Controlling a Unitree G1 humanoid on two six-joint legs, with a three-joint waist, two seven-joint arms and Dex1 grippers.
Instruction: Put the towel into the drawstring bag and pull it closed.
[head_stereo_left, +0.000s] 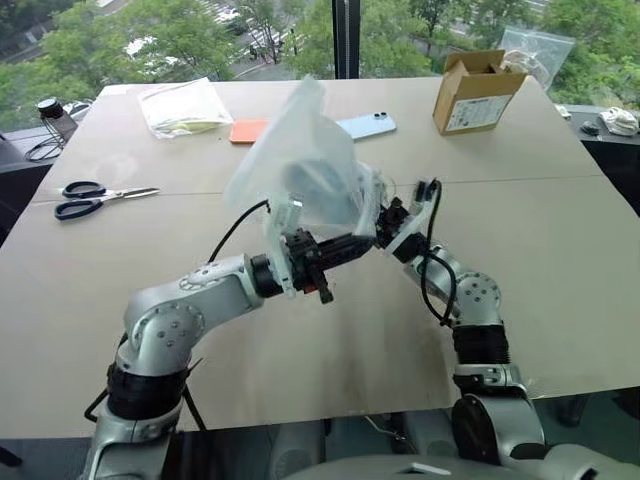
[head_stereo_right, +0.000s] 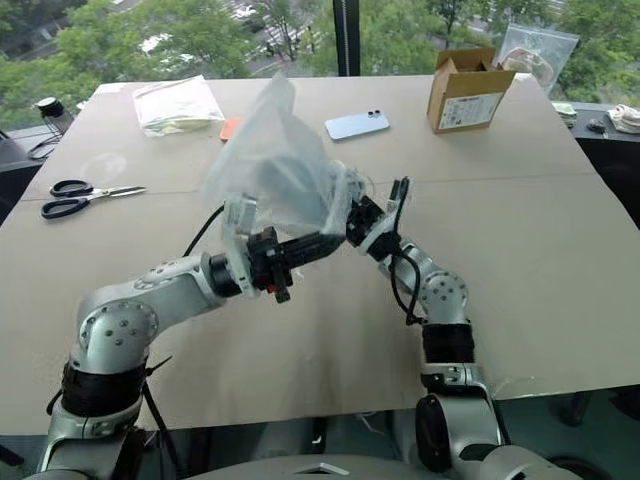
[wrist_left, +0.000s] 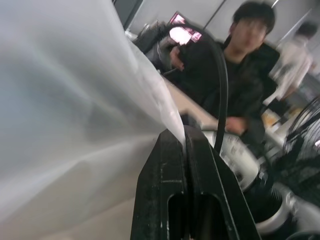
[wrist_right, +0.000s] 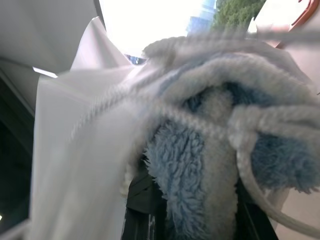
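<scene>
I have the towel in my right gripper at the raised bag's opening, cords looped across it, so next I lower the bag, release the towel and grab a cord (wrist_right: 244, 150).
The drawstring bag (head_stereo_left: 300, 150), thin translucent white, is held up in the air above the middle of the table. My left gripper (head_stereo_left: 368, 236) is shut on the bag's lower edge; in the left wrist view the fabric (wrist_left: 75, 100) is pinched between its black fingers (wrist_left: 165, 170). The light-blue fluffy towel (wrist_right: 190, 165) sits at the bag's mouth with white cords (wrist_right: 125, 95) looped across it, and shows as a dark shape (head_stereo_left: 318, 182) through the fabric. My right gripper (head_stereo_left: 385, 218) meets the mouth from the right, shut on the towel.
On the table (head_stereo_left: 560, 260) lie black scissors (head_stereo_left: 95, 198) at the left, and a clear plastic bag of yellowish papers (head_stereo_left: 185, 105), an orange phone (head_stereo_left: 248, 131), a light-blue phone (head_stereo_left: 368, 125) and a cardboard box (head_stereo_left: 475, 92) at the back. A person (wrist_left: 245, 75) appears in the left wrist view.
</scene>
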